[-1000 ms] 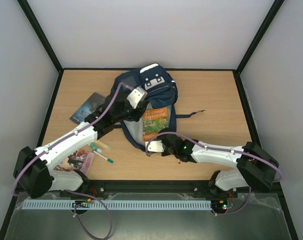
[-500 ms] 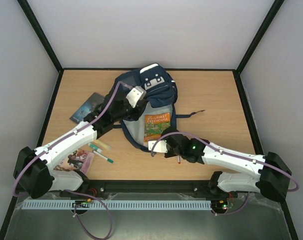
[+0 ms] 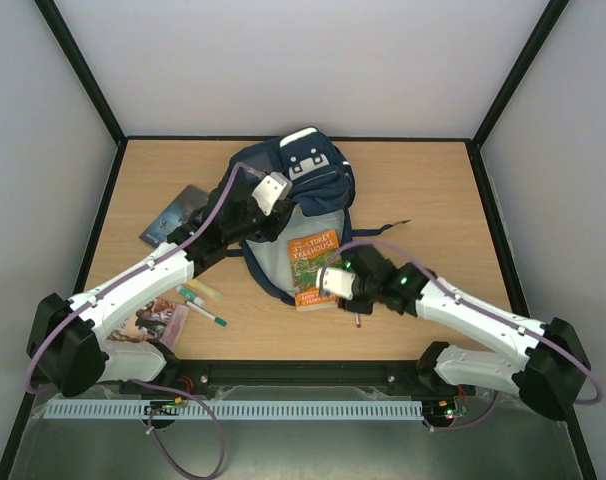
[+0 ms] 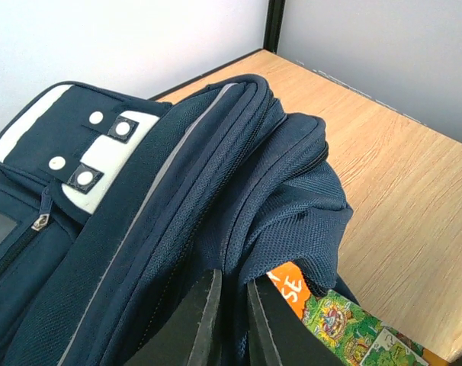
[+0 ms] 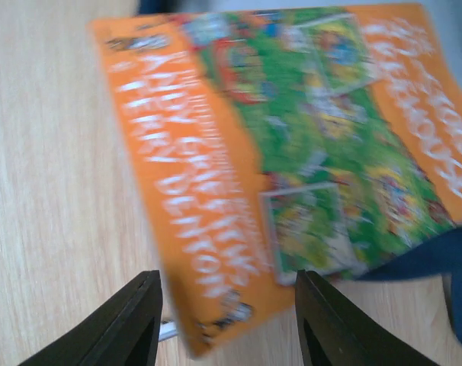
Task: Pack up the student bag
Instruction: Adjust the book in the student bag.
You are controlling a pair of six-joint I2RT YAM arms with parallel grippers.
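The edge of the bag's opening droops over the book's top by my left gripper's pinch, so next I open that gripper and grip the opening's edge nearer its middle [image 3: 319, 210].
The navy student bag [image 3: 301, 178] lies at the table's back centre, mouth toward me. My left gripper [image 3: 264, 214] is shut on a fold of the bag's fabric [image 4: 239, 252] at the mouth edge, its fingers [image 4: 208, 316] pinching the cloth. An orange and green book [image 3: 313, 268] lies tilted, its top on the bag's grey lining in the open mouth and its lower half on the table. In the left wrist view the book [image 4: 345, 324] peeks from under the fabric. My right gripper [image 5: 229, 316] is open, the book's [image 5: 292, 152] near corner lying between its spread fingers without touching them.
A dark book [image 3: 177, 215] lies left of the bag. Pens [image 3: 204, 306] and a magazine [image 3: 154, 321] sit under the left arm near the front edge. A bag strap [image 3: 381, 229] trails right. A red-tipped pen [image 3: 356, 322] lies below the right gripper.
My right gripper has opened and let go of the book while shifting right. The book has slid a little out of the bag toward me and tilted. The left gripper keeps its hold.
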